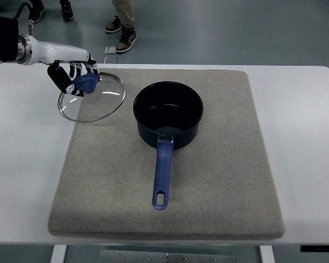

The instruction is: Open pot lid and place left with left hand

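Observation:
The robot's left gripper should release the glass lid on the grey mat (pixel 104 113) next to the dark blue pot.
A dark blue pot (pixel 168 114) stands uncovered in the middle of a grey mat (pixel 219 186), its long blue handle (pixel 162 175) pointing toward the near edge. The glass lid (pixel 98 101) with a metal rim is to the pot's left, over the mat's far left corner and partly over the bare table. My left hand (pixel 77 74) comes in from the upper left edge and its black-and-white fingers are curled around the lid's blue knob (pixel 86 82). I cannot tell whether the lid rests on the mat or hangs just above it.
The mat lies on a white table (pixel 22 164). Beyond the far table edge is a grey floor with people's shoes (pixel 122 33) standing on it.

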`<state>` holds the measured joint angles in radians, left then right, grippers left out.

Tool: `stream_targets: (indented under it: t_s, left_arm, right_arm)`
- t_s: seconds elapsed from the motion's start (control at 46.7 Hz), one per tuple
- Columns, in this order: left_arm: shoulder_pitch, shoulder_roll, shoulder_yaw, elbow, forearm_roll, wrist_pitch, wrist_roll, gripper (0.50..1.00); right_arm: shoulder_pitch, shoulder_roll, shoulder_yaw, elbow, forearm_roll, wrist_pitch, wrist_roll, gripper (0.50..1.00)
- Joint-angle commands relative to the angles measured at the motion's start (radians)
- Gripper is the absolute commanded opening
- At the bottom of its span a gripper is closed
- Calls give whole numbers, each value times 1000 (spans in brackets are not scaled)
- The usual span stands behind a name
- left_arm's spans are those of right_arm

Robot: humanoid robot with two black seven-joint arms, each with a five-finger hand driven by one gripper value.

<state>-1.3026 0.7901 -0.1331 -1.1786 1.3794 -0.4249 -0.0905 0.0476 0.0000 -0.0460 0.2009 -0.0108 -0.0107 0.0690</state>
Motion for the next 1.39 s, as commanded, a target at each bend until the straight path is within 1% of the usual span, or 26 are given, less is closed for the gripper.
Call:
stream_targets:
  t_s: [0.0, 0.193, 0.557, 0.621, 0.643, 0.964, 0.986, 1.007, 1.093, 1.114, 1.157, 1.2, 1.221, 1.264, 1.286, 1.371]
  left_arm:
    - [17, -6, 1, 10, 13, 20, 0, 500]
    - [62, -40, 6, 40, 26, 60, 2, 500]
    - [82, -98, 4, 100, 46, 67, 2, 500]
    - [83, -106, 4, 111, 43, 67, 2, 542]
    - [82, -109, 4, 114, 43, 67, 2, 546]
    - [108, -172, 6, 166, 47, 66, 3, 551]
    - [108, -175, 6, 171, 47, 66, 3, 559]
    - [108, -178, 6, 175, 47, 66, 3, 589]
    - [114, -187, 6, 181, 46, 69, 2, 739]
    - [114, -187, 6, 185, 46, 72, 2, 765]
    - [114, -187, 6, 186, 46, 78, 2, 799]
    - [114, -187, 4, 188, 38, 83, 3, 872]
    - [114, -187, 4, 188, 33, 84, 3, 895]
    - [114, -187, 4, 188, 29, 89, 3, 964]
    - [114, -187, 1, 188, 26, 89, 3, 985]
    - [114, -186, -3, 188, 20, 81, 3, 992]
  right_arm:
    - [0, 0, 0, 0, 0, 0, 0, 917]
    - [0, 0, 0, 0, 0, 0, 0, 917]
    - [0, 0, 0, 0, 0, 0, 0, 917]
    - [0, 0, 0, 0, 0, 0, 0, 917]
    - [0, 0, 0, 0, 0, 0, -1, 917]
    - [0, 0, 0, 0, 0, 0, 0, 917]
    - [0, 0, 0, 0, 0, 0, 0, 917]
    - [0, 0, 0, 0, 0, 0, 0, 917]
    - [0, 0, 0, 0, 0, 0, 0, 917]
    - [0, 0, 0, 0, 0, 0, 0, 917]
    - [0, 0, 0, 0, 0, 0, 0, 917]
    - [0, 0, 0, 0, 0, 0, 0, 917]
    - [0, 0, -2, 0, 0, 0, 0, 917]
    - [0, 0, 0, 0, 0, 0, 0, 917]
    - [0, 0, 0, 0, 0, 0, 0, 917]
    - [0, 0, 0, 0, 0, 0, 0, 917]
